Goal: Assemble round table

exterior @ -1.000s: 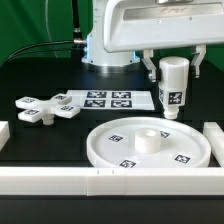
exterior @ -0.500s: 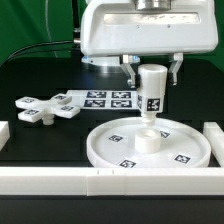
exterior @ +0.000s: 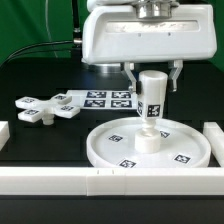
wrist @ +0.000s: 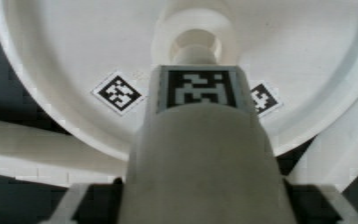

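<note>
Next, my gripper releases the leg so that it is standing upright in the raised middle of the large round disc (exterior: 146,135) (wrist: 197,42).
The large rimmed round disc (exterior: 150,145) lies on the black table, with a raised hub (exterior: 148,139) at its middle. My gripper (exterior: 153,72) is shut on the short cylindrical leg (exterior: 153,98) and holds it upright right above the hub, its lower end at or just over the hub. In the wrist view the leg (wrist: 197,130) runs down toward the hub (wrist: 195,42) inside the disc (wrist: 69,60). The cross-shaped four-armed piece (exterior: 42,106) lies on the table at the exterior view's left.
The marker board (exterior: 100,99) lies flat behind the disc. Long white border rails run along the front (exterior: 100,181) and at the exterior view's right (exterior: 213,140). The arm's white body (exterior: 150,35) hangs over the back of the table.
My gripper has carried the leg toward the exterior view's left, from above the disc's right part to over its hub, and has lowered it slightly.
</note>
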